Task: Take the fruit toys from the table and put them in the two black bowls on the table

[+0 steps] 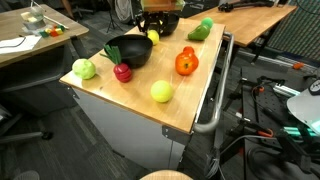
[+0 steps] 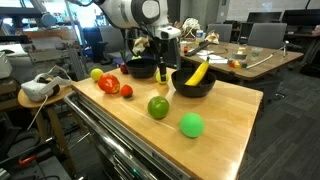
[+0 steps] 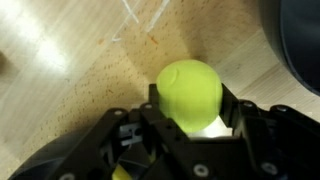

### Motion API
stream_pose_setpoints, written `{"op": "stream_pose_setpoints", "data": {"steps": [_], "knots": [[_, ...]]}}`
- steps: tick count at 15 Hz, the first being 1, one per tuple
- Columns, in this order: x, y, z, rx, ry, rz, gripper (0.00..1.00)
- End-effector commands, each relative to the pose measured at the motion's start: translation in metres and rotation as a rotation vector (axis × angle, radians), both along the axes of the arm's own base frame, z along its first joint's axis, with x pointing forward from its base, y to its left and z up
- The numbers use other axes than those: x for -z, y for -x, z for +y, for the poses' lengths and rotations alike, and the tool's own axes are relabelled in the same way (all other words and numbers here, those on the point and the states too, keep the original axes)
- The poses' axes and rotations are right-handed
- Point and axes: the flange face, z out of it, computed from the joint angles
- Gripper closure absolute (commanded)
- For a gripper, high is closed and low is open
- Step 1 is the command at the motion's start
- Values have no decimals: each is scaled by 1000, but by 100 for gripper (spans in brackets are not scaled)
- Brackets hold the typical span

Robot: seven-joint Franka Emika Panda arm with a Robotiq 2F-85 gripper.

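Note:
Next, my gripper lets go of the yellow-green ball in the black bowl [image 1: 160, 19] that holds the yellow banana.
My gripper [image 3: 190, 108] stands low over the table [image 1: 195, 100], its fingers [image 3: 150, 102] pressed against both sides of a yellow-green ball [image 3: 188, 85] that rests on the wood. In an exterior view the gripper [image 1: 154, 28] is behind a black bowl [image 1: 135, 58], with the ball [image 1: 153, 37] under it. The gripper [image 2: 161, 66] stands between the two black bowls [image 2: 140, 72]; one bowl [image 2: 205, 90] holds a yellow banana [image 2: 197, 72]. Loose fruit toys on the table: a red radish [image 1: 122, 72], an orange-red bell pepper [image 1: 186, 62], two more yellow-green balls [image 1: 85, 68] [image 1: 161, 91] and a green pear [image 1: 200, 30].
A black bowl's rim [image 3: 300, 40] shows close to the right of the gripper. A metal rail [image 1: 215, 100] runs along the table's side. Cluttered desks [image 1: 30, 35] and chairs stand around it. A white headset [image 2: 38, 88] lies on a side stand.

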Motion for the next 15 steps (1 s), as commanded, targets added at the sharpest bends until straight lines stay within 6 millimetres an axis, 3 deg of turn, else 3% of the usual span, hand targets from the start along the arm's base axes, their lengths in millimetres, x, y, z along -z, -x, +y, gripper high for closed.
{"op": "stream_pose_setpoints", "data": {"steps": [1,5,7,10,15], "knots": [[-49,5,6,-125,42,-111,69],[-128,26,3,-271,218,-119,69],[-147,27,-6,-342,311,-128,69],[-139,24,-22,-446,366,-124,69],[-85,28,-48,-506,353,-25,69]]}}
